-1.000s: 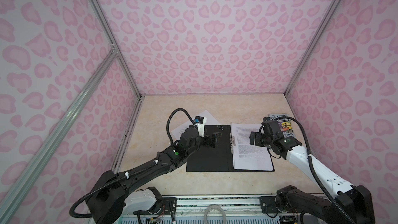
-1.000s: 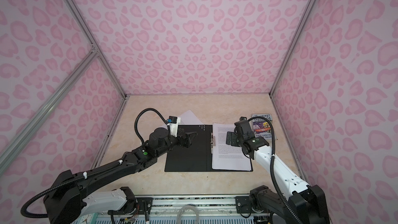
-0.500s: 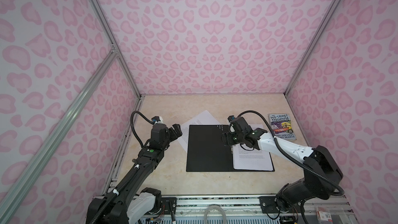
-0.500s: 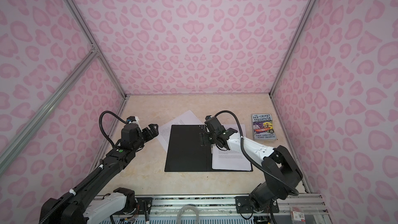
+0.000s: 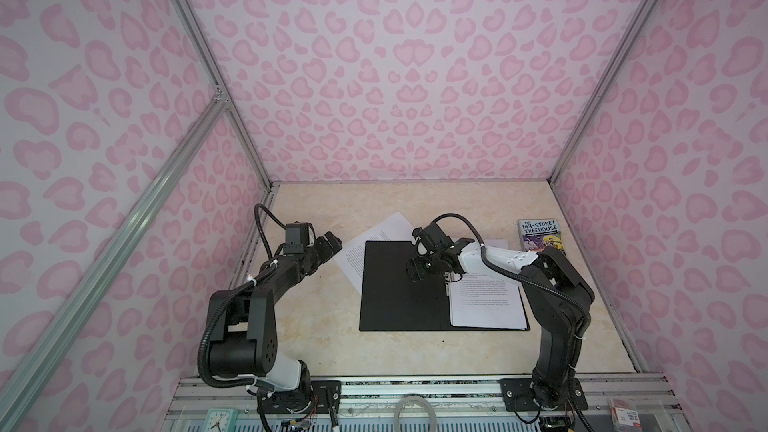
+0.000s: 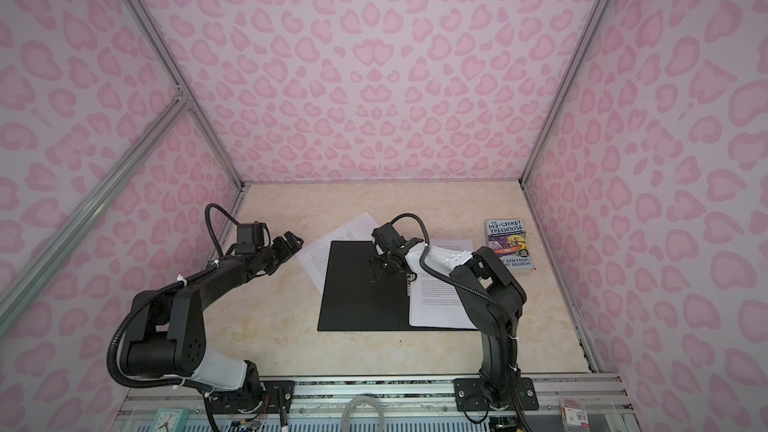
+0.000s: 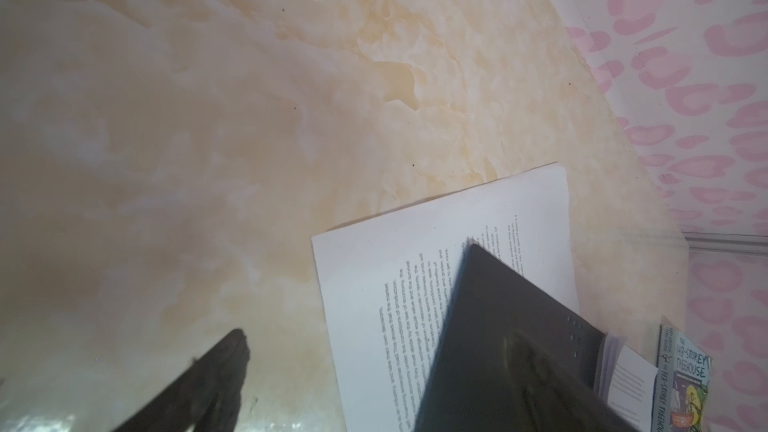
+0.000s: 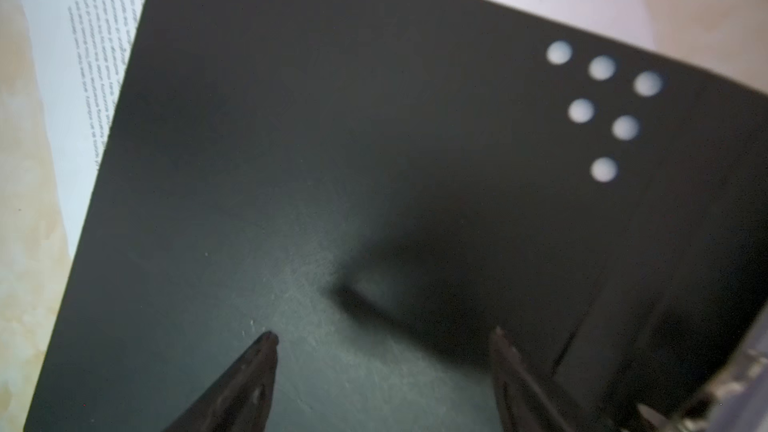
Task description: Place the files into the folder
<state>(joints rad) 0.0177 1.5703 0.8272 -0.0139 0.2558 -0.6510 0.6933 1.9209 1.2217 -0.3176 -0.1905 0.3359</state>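
Note:
The loose sheet's outer edge (image 5: 346, 269) (image 7: 345, 406) sticks out farthest from the folder, and my left gripper will close on it next.
The folder (image 5: 399, 301) lies open on the table, black inside up, in both top views (image 6: 357, 301). One of the files (image 5: 486, 301) rests on its right half, beside the metal spine clip (image 8: 739, 371). Another printed sheet (image 5: 355, 257) sticks out from under the folder's far left corner (image 7: 395, 284). My right gripper (image 5: 415, 272) hangs open, close over the bare black left flap (image 8: 291, 160), nothing between its fingers (image 8: 383, 332). My left gripper (image 5: 330, 243) is open above the table, just left of the loose sheet (image 7: 374, 334).
A colourful Treehouse paperback (image 5: 540, 234) lies at the back right, near the pink side wall. The right arm's forearm (image 5: 503, 259) crosses the top of the folder's right half. A clock (image 5: 216, 421) and a small white-and-red box (image 5: 413, 413) sit on the front rail.
My left arm pulled back left, off the folder. My right gripper moved left from the sheet's right edge, past the spine, over the black flap, and its jaws narrowed a little.

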